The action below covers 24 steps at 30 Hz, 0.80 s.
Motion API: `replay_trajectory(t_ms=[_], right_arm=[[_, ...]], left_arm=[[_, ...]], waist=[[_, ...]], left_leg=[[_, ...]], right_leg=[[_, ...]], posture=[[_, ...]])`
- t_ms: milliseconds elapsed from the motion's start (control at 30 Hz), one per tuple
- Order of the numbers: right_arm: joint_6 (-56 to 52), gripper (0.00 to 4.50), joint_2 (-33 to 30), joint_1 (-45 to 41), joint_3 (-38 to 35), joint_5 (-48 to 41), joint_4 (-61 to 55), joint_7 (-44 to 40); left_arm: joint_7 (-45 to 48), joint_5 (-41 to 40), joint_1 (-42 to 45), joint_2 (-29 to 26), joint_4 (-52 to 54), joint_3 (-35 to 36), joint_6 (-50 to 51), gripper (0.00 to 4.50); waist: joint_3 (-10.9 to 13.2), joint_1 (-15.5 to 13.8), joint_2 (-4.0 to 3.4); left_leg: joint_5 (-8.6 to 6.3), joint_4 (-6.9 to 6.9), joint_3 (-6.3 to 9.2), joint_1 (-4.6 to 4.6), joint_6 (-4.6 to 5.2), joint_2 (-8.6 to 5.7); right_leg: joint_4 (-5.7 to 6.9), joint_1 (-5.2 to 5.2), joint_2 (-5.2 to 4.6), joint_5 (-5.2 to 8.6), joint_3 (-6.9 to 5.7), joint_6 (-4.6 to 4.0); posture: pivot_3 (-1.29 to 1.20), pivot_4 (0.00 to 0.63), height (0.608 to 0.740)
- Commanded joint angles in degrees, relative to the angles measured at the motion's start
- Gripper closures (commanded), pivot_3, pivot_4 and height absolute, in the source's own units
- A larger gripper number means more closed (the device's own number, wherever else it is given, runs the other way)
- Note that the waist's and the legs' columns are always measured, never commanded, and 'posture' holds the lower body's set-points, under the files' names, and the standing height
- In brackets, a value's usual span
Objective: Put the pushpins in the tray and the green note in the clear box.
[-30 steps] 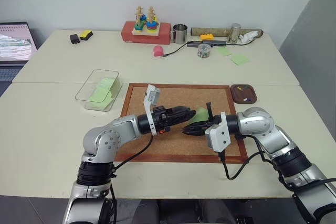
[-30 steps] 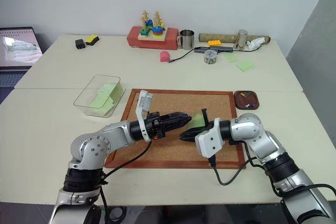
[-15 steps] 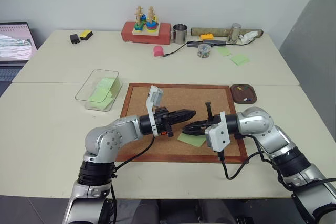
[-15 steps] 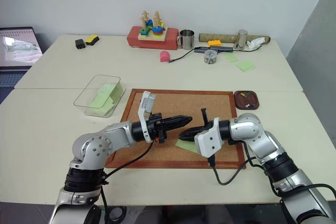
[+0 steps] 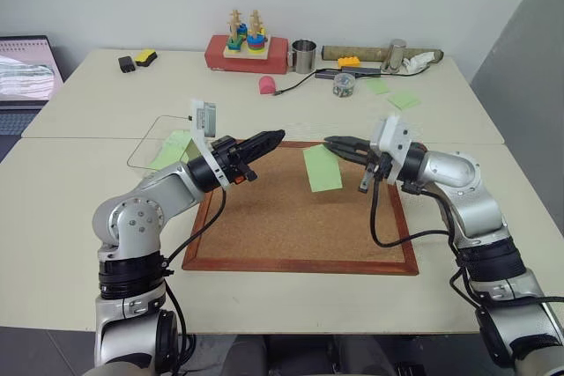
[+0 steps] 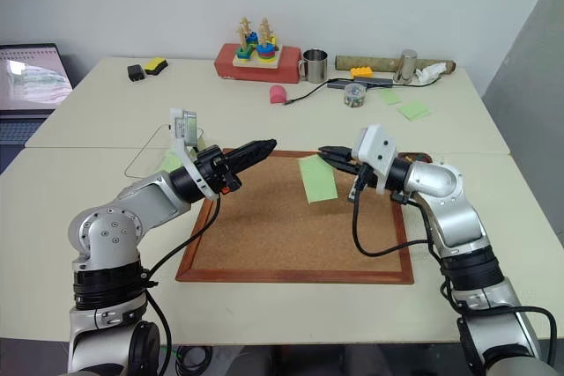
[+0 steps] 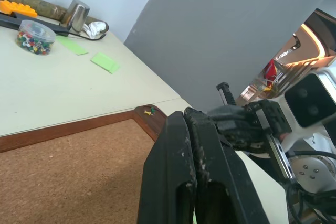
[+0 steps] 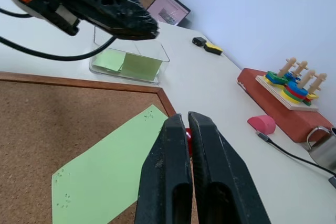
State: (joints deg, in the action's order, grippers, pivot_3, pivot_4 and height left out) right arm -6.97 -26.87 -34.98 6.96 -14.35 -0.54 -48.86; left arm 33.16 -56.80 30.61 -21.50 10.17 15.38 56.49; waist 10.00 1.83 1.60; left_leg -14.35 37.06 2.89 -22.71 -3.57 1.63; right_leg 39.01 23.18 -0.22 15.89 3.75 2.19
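The green note is hanging on the red pushpin in my right gripper, so next my left gripper grabs the note's lower part (image 5: pixel 325 179) before the pushpin comes out.
The green note (image 5: pixel 322 168) hangs in the air over the cork board (image 5: pixel 300 226), held by its top corner in my right gripper (image 5: pixel 330 141), which is shut. In the right wrist view a small red bit (image 8: pixel 187 132) shows between the fingers at that corner; I cannot tell whether it is a pushpin. My left gripper (image 5: pixel 277 136) is shut and points at the right one across a short gap, with nothing seen in it. The clear box (image 5: pixel 152 149), with green notes inside, lies left of the board behind my left arm. The tray (image 7: pixel 148 114) holds a yellow pushpin (image 7: pixel 152 109).
Along the table's back stand a red block with a stacking toy (image 5: pixel 247 52), a metal cup (image 5: pixel 302 55), a jar of pins (image 5: pixel 342 84) and a cable. Loose green notes (image 5: pixel 403 99) lie at the back right. A laptop (image 5: pixel 26 68) sits far left.
Both grippers have risen off the cork board. The right one lifted the green note with it and turned level. The left one swung up and to the left, away from the note.
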Motion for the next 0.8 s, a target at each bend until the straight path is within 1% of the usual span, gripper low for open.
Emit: replay_trajectory(t_ms=[33,67,100,367,500,633,800], right_arm=[[-5.42,4.5,1.09,-2.69,-4.08,-4.06,-2.66,2.72],[-6.44,4.5,1.27,-2.84,-4.42,-4.57,-3.03,2.93],[-7.63,4.5,1.41,-2.93,-4.77,-5.34,-3.54,3.15],[-16.05,4.5,1.85,-2.2,-7.22,-12.85,-8.47,2.65],[-19.0,4.5,2.4,-2.4,-8.47,-15.9,-10.27,3.72],[-19.99,4.5,2.67,-2.64,-8.38,-17.23,-12.01,4.03],[-18.32,4.5,2.83,-2.35,-6.32,-16.28,-13.68,2.9]], left_arm=[[0.61,-6.47,0.59,0.05,2.74,2.0,1.51,3.56],[0.45,-7.32,0.5,-0.06,2.65,2.08,1.7,3.39],[0.49,-8.11,0.3,-0.26,2.6,2.04,1.92,3.1],[0.47,-10.4,-1.68,0.41,1.66,0.26,2.77,1.69],[0.1,-10.65,-2.68,0.91,1.49,-0.2,2.77,0.95],[-0.48,-12.08,-3.72,1.66,1.88,-0.55,3.31,0.06],[-1.17,-13.83,-3.71,3.42,2.79,-2.4,3.74,0.01]], waist=[[0.0,0.03,0.0],[0.0,0.03,0.0],[0.0,0.03,0.0],[0.0,0.04,0.0],[0.0,0.04,0.0],[0.0,0.04,0.0],[0.0,0.04,0.0]], left_leg=[[0.0,0.0,0.0,0.0,0.0,0.0],[0.0,-0.01,-0.01,0.0,0.0,0.0],[0.0,-0.01,0.0,0.01,0.0,0.0],[0.0,-0.01,0.01,0.0,0.01,0.01],[0.0,0.0,0.0,-0.01,0.01,0.0],[-0.01,-0.01,0.02,-0.02,0.01,0.0],[-0.01,-0.01,0.02,-0.02,0.01,0.0]], right_leg=[[0.0,0.0,0.0,0.0,0.0,0.0],[0.0,0.0,0.0,0.0,0.0,0.0],[0.0,0.0,0.0,0.0,0.0,0.0],[0.0,0.0,0.02,0.0,-0.02,0.0],[0.0,0.0,0.02,0.0,-0.01,0.0],[0.0,0.0,0.02,0.0,-0.03,0.0],[-0.01,0.0,0.03,0.0,-0.03,0.0]], posture=[[0.0,0.15,0.74],[0.0,0.15,0.74],[0.0,0.15,0.74],[0.0,0.15,0.74],[0.0,0.15,0.74],[0.0,0.15,0.74],[0.0,0.15,0.74]])
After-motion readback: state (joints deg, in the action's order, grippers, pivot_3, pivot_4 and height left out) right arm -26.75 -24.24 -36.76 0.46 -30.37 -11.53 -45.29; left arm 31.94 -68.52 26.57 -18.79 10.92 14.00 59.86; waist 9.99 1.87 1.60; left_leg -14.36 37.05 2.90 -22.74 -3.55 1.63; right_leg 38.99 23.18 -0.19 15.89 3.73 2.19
